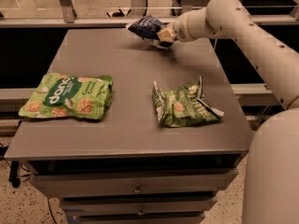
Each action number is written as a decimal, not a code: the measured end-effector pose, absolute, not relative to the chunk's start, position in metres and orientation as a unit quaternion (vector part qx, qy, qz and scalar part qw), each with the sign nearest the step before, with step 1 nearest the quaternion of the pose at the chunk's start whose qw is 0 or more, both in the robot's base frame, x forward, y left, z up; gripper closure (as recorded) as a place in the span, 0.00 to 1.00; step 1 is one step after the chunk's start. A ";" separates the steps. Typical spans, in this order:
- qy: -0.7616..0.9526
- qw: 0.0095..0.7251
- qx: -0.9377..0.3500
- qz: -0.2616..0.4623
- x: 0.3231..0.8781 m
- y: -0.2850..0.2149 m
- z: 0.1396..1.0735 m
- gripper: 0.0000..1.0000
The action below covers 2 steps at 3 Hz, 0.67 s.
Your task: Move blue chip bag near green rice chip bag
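Next, I set the blue chip bag on the grey table (100, 59) behind the green rice chip bag with my gripper.
The blue chip bag (144, 27) is a small navy foil bag, held up at the table's far edge. My gripper (162, 35) is shut on its right side and holds it a little above the tabletop. The green rice chip bag (67, 96) lies flat at the left side of the table, light green with a dark label and rice cakes pictured. It is far from the blue bag, toward the near left.
A smaller, darker green wrinkly bag (184, 105) lies at the right of the grey table (126, 69). My white arm (243, 27) reaches in from the right. A rail runs behind the table's far edge. Drawers sit below the front edge.
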State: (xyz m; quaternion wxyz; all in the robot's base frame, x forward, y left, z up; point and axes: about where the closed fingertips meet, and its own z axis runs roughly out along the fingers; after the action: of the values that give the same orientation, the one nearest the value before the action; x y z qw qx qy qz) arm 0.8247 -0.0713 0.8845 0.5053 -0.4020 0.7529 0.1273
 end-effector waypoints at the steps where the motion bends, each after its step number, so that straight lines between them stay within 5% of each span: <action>1: 0.713 0.518 -0.449 0.145 0.794 -0.045 0.912 1.00; 2: 0.667 0.515 -0.511 0.169 0.763 -0.003 0.927 1.00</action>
State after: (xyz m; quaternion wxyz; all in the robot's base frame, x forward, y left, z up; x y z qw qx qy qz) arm 0.7628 -0.0034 0.9267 0.5154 -0.5113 0.6667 0.1688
